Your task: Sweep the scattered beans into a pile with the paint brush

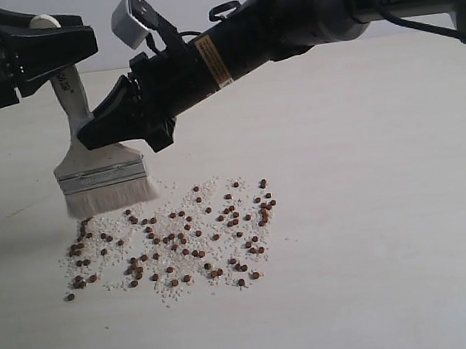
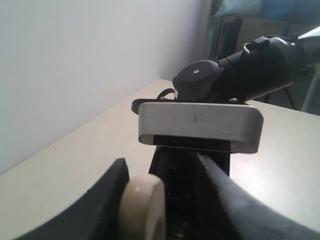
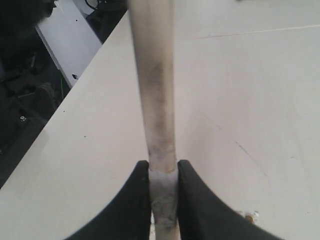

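Observation:
The robot's right gripper is holding the paint brush's handle low, close to the bristles, so it should take the handle's upper part (image 1: 69, 87) while the left gripper keeps the paint brush steady.
The paint brush (image 1: 99, 173) hangs nearly upright, its white bristles (image 1: 112, 197) in the air above the back left edge of the beans (image 1: 173, 241). The reddish-brown beans lie spread out among whitish grains, with no distinct pile. My right gripper (image 1: 96, 137) reaches across from the right and is shut on the brush (image 3: 159, 125) where the handle meets the ferrule. My left gripper (image 1: 77, 42) is open around the top of the handle. The round handle end (image 2: 145, 207) rests against one finger, with a wide gap to the other.
The pale table (image 1: 387, 208) stretches bare to the right and front of the beans. The right arm (image 2: 245, 70) and its white camera housing (image 2: 200, 125) sit just beyond the left gripper (image 2: 161, 162). One stray bean (image 3: 248, 217) lies beside the right gripper (image 3: 163, 165).

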### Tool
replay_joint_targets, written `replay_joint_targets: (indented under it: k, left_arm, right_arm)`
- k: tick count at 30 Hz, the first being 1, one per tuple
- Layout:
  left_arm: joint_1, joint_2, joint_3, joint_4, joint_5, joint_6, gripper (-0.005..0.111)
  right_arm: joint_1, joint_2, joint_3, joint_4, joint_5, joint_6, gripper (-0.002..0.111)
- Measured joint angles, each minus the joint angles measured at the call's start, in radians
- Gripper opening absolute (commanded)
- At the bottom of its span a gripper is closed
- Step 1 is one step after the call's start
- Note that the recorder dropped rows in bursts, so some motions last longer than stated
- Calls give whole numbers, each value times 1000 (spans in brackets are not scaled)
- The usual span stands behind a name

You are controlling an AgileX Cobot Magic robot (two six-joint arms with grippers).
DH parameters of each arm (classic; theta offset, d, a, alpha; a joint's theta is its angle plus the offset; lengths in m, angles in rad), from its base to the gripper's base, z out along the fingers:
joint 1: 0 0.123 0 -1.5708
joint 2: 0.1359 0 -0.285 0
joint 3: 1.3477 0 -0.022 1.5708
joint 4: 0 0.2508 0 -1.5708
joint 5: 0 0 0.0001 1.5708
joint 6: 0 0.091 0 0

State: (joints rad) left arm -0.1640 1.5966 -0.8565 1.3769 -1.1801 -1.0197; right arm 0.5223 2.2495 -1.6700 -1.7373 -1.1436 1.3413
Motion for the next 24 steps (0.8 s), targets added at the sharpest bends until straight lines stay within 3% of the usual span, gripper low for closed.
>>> replay_joint_targets:
  k: [3,12,19,24]
  left_arm:
    - [0,0,0,0,2,17,0]
    - [2,0,0,2,-22,76,0]
    - [2,0,0,2,-47,82,0]
    - [2,2,0,29,-43,110,0]
  right_arm:
    - [0,0,0,2,-1,-8,0]
    - [0,-1,0,2,-9,-33,1]
    - [0,-1,0,22,-39,-40,28]
    - [0,0,0,122,-63,-40,39]
